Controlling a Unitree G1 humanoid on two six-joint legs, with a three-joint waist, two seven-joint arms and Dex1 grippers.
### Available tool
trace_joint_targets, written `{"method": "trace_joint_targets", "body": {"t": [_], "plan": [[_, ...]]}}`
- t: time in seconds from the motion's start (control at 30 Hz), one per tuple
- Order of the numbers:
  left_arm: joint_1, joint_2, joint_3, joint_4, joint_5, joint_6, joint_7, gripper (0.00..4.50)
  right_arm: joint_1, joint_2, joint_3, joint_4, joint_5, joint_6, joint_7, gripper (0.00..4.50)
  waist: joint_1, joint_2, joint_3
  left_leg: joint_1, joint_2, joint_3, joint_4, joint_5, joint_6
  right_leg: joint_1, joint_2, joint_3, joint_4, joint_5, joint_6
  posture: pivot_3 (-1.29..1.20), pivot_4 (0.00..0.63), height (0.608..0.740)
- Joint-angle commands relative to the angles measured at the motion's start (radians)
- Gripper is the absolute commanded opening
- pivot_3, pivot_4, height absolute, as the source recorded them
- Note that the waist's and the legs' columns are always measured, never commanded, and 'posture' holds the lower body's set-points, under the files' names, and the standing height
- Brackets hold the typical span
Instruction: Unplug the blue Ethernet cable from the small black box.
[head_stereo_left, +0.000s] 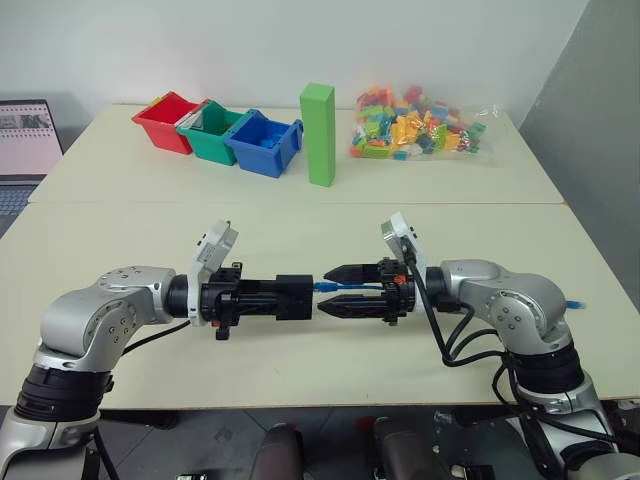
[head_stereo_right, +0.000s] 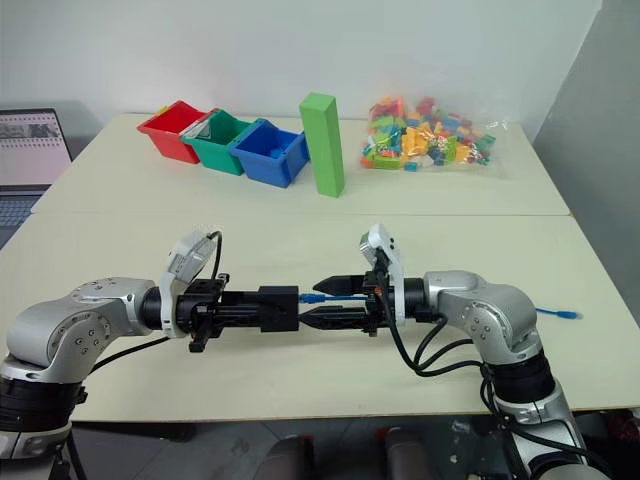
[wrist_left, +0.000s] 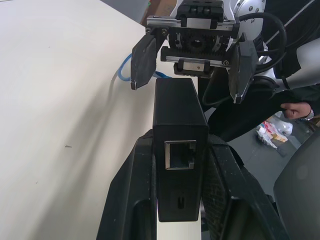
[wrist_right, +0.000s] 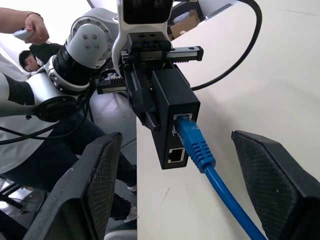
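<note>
Next, I line up my open right gripper, since the blue cable slants toward one of its fingers, and pinch the plug (wrist_right: 194, 140) close to the box before I pull.
My left gripper (head_stereo_left: 290, 297) is shut on the small black box (head_stereo_left: 294, 297) and holds it level above the table's near half. The blue Ethernet cable (wrist_right: 198, 146) is plugged into the upper of two ports on the box's end (wrist_right: 172, 112). Its blue plug (head_stereo_left: 327, 287) juts toward my right gripper (head_stereo_left: 338, 288), which faces the box and is open, one finger (wrist_right: 97, 190) on each side of the cable without touching it. In the left wrist view the box (wrist_left: 180, 130) shows an empty port on its near side. The cable's far end (head_stereo_left: 573, 303) lies on the table at the right.
At the back of the table (head_stereo_left: 300, 220) stand red (head_stereo_left: 165, 121), green (head_stereo_left: 211, 130) and blue (head_stereo_left: 265, 142) bins, an upright green block (head_stereo_left: 319, 133) and a bag of coloured bricks (head_stereo_left: 415, 122). A laptop (head_stereo_left: 25, 140) sits far left. A person's hand (wrist_right: 31, 25) shows beyond the table.
</note>
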Motion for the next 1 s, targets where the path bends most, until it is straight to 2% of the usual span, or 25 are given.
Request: {"method": "trace_joint_targets", "body": {"t": [0.03,0.5,0.63,0.83,1.0], "plan": [[0.005,0.001,0.012,-0.013,0.003,-0.022,-0.017,0.80,0.001,0.017,-0.011,-0.028,0.030,-0.006,-0.020,3.70,-0.001,0.000,0.000,0.000,0.000,0.000,0.000,0.000,0.000,0.000,0.000,0.000,0.000,0.000,0.000,0.00,0.150,0.740],[0.020,0.001,0.019,-0.014,0.005,-0.032,-0.025,0.80,-0.016,0.022,0.024,0.004,0.008,-0.028,-0.033,3.70,-0.008,0.000,0.000,0.000,0.000,0.000,0.000,0.000,0.000,0.000,0.000,0.000,0.000,0.000,0.000,0.00,0.150,0.740],[0.024,-0.001,0.020,-0.014,0.006,-0.034,-0.025,0.80,-0.018,0.014,0.033,0.008,0.005,-0.032,-0.029,3.03,-0.008,0.000,0.000,0.000,0.000,0.000,0.000,0.000,0.000,0.000,0.000,0.000,0.000,0.000,0.000,0.00,0.150,0.740],[0.028,-0.003,0.019,-0.016,0.004,-0.035,-0.026,0.80,-0.020,0.005,0.044,0.006,0.004,-0.037,-0.021,1.65,-0.008,0.000,0.000,0.000,0.000,0.000,0.000,0.000,0.000,0.000,0.000,0.000,0.000,0.000,0.000,0.00,0.150,0.740],[0.037,-0.001,0.015,-0.025,0.005,-0.039,-0.035,0.80,-0.020,0.000,0.047,0.004,0.007,-0.031,-0.009,0.67,-0.008,0.000,0.000,0.000,0.000,0.000,0.000,0.000,0.000,0.000,0.000,0.000,0.000,0.000,0.000,0.00,0.150,0.740]]}}
